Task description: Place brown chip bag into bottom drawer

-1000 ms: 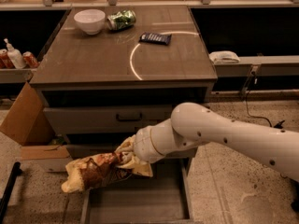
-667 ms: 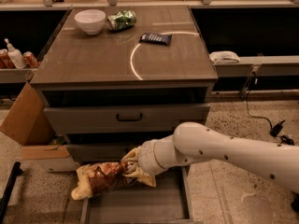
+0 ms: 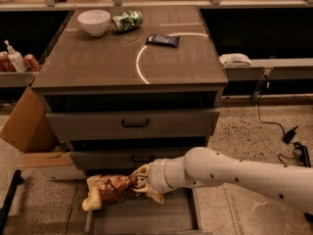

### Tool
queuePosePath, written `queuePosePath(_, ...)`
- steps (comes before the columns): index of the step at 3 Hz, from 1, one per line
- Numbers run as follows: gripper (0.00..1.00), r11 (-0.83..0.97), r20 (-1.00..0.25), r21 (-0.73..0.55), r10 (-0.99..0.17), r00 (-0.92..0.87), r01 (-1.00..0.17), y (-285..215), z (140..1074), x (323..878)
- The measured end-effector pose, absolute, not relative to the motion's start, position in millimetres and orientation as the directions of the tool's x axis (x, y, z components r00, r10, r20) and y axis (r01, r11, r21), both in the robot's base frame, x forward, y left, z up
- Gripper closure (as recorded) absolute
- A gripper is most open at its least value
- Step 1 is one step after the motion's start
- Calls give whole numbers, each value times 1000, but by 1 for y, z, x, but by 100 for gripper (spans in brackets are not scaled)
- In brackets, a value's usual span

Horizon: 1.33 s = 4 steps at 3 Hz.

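My gripper should lower the brown chip bag, still held high above the drawer's bottom, into the bottom drawer, then release it beside the drawer's side nearer the cardboard box (image 3: 116,206).
The brown chip bag (image 3: 108,190) is a glossy dark brown bag with pale yellow ends. It hangs over the left wall of the open bottom drawer (image 3: 146,217), a wide grey-brown box pulled out at floor level. My gripper (image 3: 142,182) is at the end of the white arm (image 3: 230,173) that reaches in from the right. It is shut on the bag's right end and holds the bag over the drawer, still high above the drawer's bottom.
The cabinet has two grey drawer fronts with black bar handles (image 3: 135,124). Its top holds a white bowl (image 3: 94,21), a green can (image 3: 126,21) and a dark blue packet (image 3: 163,40). A cardboard box (image 3: 27,126) stands at the left. Cables (image 3: 288,133) lie on the floor at the right.
My gripper has moved down and slightly to the right with the bag, which has come lower over the open bottom drawer.
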<state>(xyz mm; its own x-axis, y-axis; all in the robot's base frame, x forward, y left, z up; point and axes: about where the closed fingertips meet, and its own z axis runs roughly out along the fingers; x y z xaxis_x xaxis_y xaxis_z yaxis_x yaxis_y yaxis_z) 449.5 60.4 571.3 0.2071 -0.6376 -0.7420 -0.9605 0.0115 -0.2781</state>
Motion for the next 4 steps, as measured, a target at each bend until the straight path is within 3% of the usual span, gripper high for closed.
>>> queuePosePath(2,100,61,-817,-225,-555,154,-972,75,491,454)
queuePosePath(4,100,146,-848,-83,-530,-7,-986,97,366,459)
